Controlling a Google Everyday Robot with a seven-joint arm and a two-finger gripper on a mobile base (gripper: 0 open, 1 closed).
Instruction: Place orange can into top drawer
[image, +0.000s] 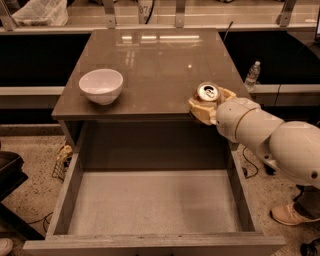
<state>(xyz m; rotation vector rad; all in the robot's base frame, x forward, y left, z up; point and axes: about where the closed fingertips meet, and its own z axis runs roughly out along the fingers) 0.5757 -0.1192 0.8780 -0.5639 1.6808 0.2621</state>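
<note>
Next, I grip the orange can again slightly farther back (202, 80), as it sits low at the counter's front edge, and lift it clear before lowering it into the drawer.
The orange can (208, 93) shows its silver pull-tab top at the front right corner of the cabinet top. My gripper (210, 103) is shut on it, with pale fingers on both sides of the can. The white arm reaches in from the lower right. The top drawer (150, 202) is pulled wide open below, with a pale grey floor and thick board sides. The can is above the counter's front edge, over the drawer's back right part.
A white bowl (101, 85) stands on the left of the brown counter top (150, 60). A clear plastic bottle (252, 75) stands behind on the right. A person's shoe (290, 214) is on the floor at lower right.
</note>
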